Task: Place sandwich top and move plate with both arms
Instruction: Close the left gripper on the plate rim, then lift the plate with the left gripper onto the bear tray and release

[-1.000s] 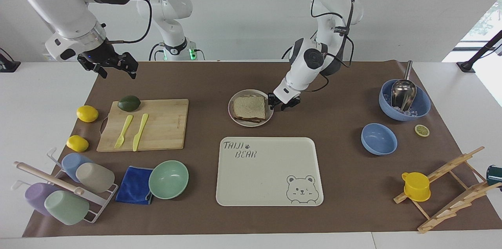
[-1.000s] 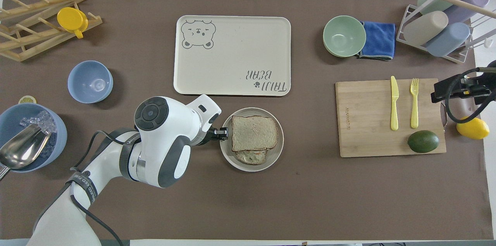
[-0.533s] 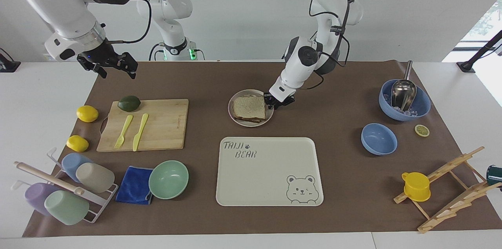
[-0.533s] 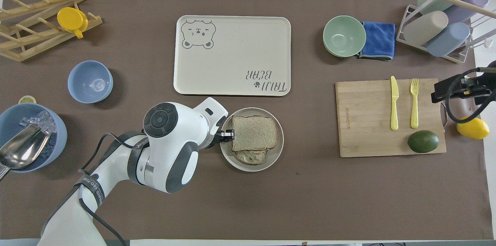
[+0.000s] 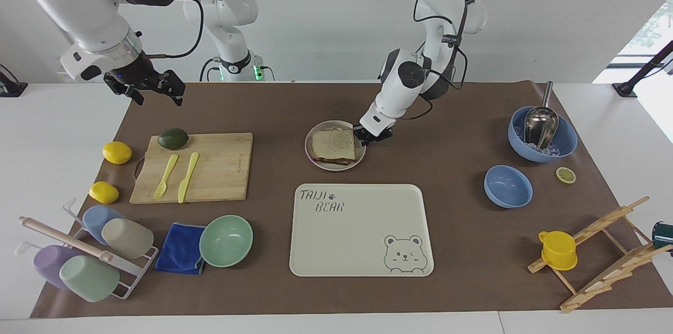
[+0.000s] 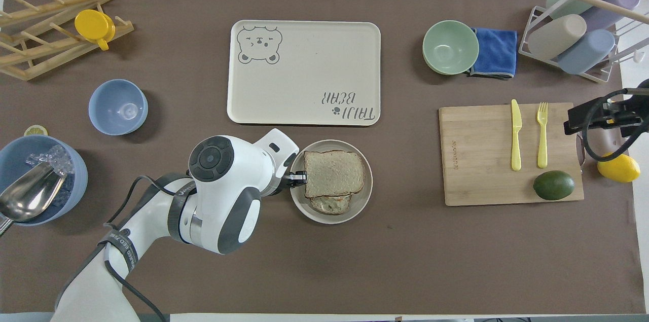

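My left gripper is going to set the plate down on the cream tray (image 6: 310, 76) between the bear drawing and the printed words. The plate now stands between the robots and the tray.
The sandwich top (image 5: 333, 141) lies on a lower slice on the plate (image 5: 336, 167), which stands between the robots and the tray. It also shows in the overhead view (image 6: 333, 172), on the plate (image 6: 355, 210). My left gripper (image 5: 369, 137) is low at the plate's rim on the left arm's side and is shut on it; it shows in the overhead view (image 6: 299, 178) too. My right gripper (image 5: 152, 89) waits open in the air past the cutting board's end (image 6: 598, 114).
The cream bear tray (image 5: 363, 229) lies just beside the plate, farther from the robots. A cutting board (image 5: 210, 171) with fork, knife and avocado is toward the right arm's end. Blue bowls (image 5: 507, 185) stand toward the left arm's end.
My left gripper has moved in slightly at the plate's rim and shut on it. The plate with the sandwich has shifted very slightly. The right arm has not moved.
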Tool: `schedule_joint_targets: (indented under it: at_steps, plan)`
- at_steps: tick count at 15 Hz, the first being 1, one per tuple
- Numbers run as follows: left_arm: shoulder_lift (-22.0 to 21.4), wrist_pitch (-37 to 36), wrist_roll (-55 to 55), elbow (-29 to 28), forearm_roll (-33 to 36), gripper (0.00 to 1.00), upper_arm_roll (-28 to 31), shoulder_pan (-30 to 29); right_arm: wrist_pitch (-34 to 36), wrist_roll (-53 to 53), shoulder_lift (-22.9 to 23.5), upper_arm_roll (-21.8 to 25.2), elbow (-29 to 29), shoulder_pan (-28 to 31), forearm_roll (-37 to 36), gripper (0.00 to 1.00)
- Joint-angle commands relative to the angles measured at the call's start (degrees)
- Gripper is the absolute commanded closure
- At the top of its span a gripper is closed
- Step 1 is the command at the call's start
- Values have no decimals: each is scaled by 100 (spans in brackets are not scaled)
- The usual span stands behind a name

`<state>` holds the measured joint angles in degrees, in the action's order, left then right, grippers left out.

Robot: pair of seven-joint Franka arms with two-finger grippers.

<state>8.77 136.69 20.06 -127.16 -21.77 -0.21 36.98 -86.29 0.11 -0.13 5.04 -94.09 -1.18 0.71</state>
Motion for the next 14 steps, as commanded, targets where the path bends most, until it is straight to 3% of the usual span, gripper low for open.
schedule_joint_targets:
  at_steps: [1, 6, 10, 14]
  plan:
    - [-33, 86, 15, -81, -91, 100, 74, -15, 25, -134, -66, -29, -39, 56, -9, 0]
    - [-208, -545, -64, 217, -91, 100, 65, -392, 25, -134, -66, -29, -39, 47, -9, 0]
    - [-191, -1328, -55, 928, -161, 100, 74, -753, 25, -134, -66, -29, -39, 56, -9, 0]
    - [98, -1496, 6, 1631, -240, 100, 74, -1078, 25, -134, -66, -29, -39, 56, -9, 0]
